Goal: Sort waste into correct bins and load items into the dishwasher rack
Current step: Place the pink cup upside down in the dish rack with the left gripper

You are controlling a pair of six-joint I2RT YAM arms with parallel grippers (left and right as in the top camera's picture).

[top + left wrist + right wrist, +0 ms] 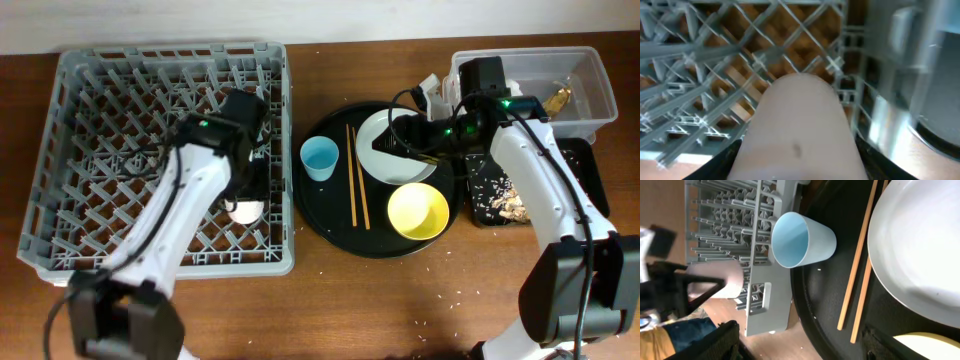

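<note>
The pink cup will go down from my left gripper onto the grey dishwasher rack's front lattice [230, 208], where I need to set it near the round tray.
My left gripper [245, 197] is shut on the small pink cup [245, 211] and holds it low inside the grey dishwasher rack [160, 52], near its right wall. In the left wrist view the pink cup [800, 130] fills the space between my fingers above the rack lattice [715, 60]. My right gripper [405, 140] is open and empty above the grey-white plate [378, 150]. The light-blue cup [320, 158], chopsticks [356, 178] and yellow bowl [418, 212] sit on the round black tray [330, 225]. The right wrist view shows the blue cup [800, 237], chopsticks [860, 265] and plate [920, 245].
The clear tub [600, 70] stands at the back right with a brown scrap [558, 98] inside. The shallow black tray [590, 165] in front of it holds rice bits [500, 195]. A few crumbs lie on the wooden table near the front.
</note>
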